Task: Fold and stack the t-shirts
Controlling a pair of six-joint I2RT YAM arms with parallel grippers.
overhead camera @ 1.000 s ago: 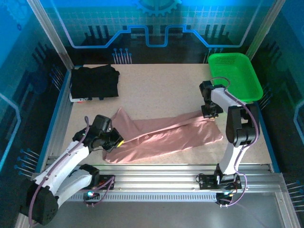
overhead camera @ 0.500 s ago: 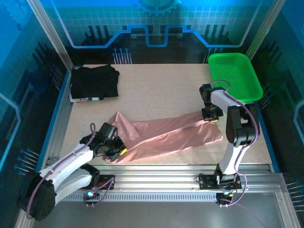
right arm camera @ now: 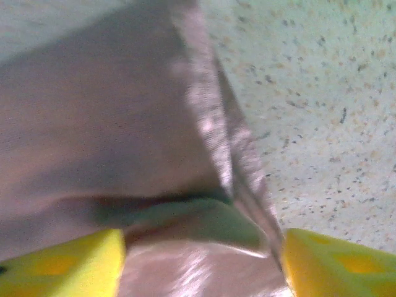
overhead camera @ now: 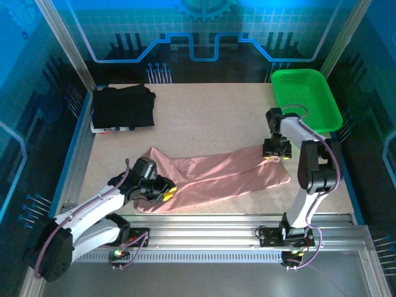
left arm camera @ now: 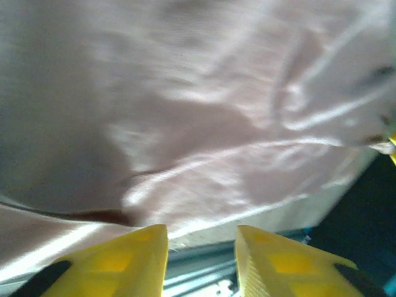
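A loose fold in the top layer of the pink t-shirt still lies near the t-shirt's left end, so my left gripper needs to pinch that fold [left arm camera: 131,199] and pull it to the right before folding onward.
The dusty-pink t-shirt [overhead camera: 216,176] lies as a long folded band across the front of the table, and it shows close up in the left wrist view [left arm camera: 198,111] and the right wrist view [right arm camera: 111,124]. The black t-shirt [overhead camera: 124,106] sits folded at the back left. My left gripper [overhead camera: 166,193] is at the pink shirt's front-left end. It is open [left arm camera: 201,250], with nothing between its yellow fingertips [left arm camera: 130,257]. My right gripper [overhead camera: 275,156] hovers over the shirt's back-right corner. It is wide open [right arm camera: 201,260], with cloth lying loose between the fingertips [right arm camera: 328,260].
A green mesh basket [overhead camera: 306,99] stands at the back right, close behind the right arm. Blue rails border the table on both sides, and a metal rail [overhead camera: 235,226] runs along the front edge. Bare tabletop [overhead camera: 210,117] lies between the two shirts.
Both grippers were shut on the pink shirt and have opened, letting it go. The left gripper moved right and toward the front edge; the shirt's left end settled flatter.
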